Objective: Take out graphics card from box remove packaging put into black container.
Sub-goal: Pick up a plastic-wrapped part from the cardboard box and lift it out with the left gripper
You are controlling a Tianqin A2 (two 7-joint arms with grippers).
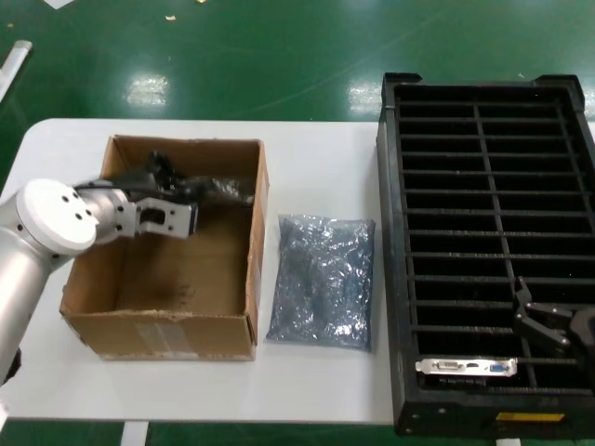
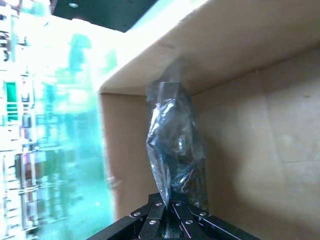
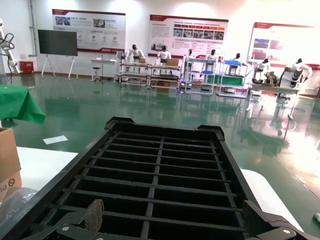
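Note:
The antistatic bag's far end leans on the box's inside; next my left gripper lowers and regrips the bag's near edge (image 2: 176,186) before lifting it clear.
My left gripper (image 1: 182,190) is inside the brown cardboard box (image 1: 158,327), near its far wall. It is shut on the edge of a dark, crinkly antistatic bag (image 1: 221,190). In the left wrist view the bag (image 2: 175,145) stands up from the shut gripper (image 2: 170,206) against the box's inner wall (image 2: 280,100). My right gripper (image 1: 522,325) is open and empty over the near right part of the black container (image 1: 389,279); in the right wrist view it (image 3: 175,220) hangs above the slotted rows. A graphics card (image 1: 465,366) with a silver bracket stands in the container's front row.
A second grey-blue bag (image 1: 323,281) lies flat on the white table (image 1: 316,158) between box and container. Its corner (image 3: 10,210) and the box's corner (image 3: 7,155) show in the right wrist view. Green floor surrounds the table.

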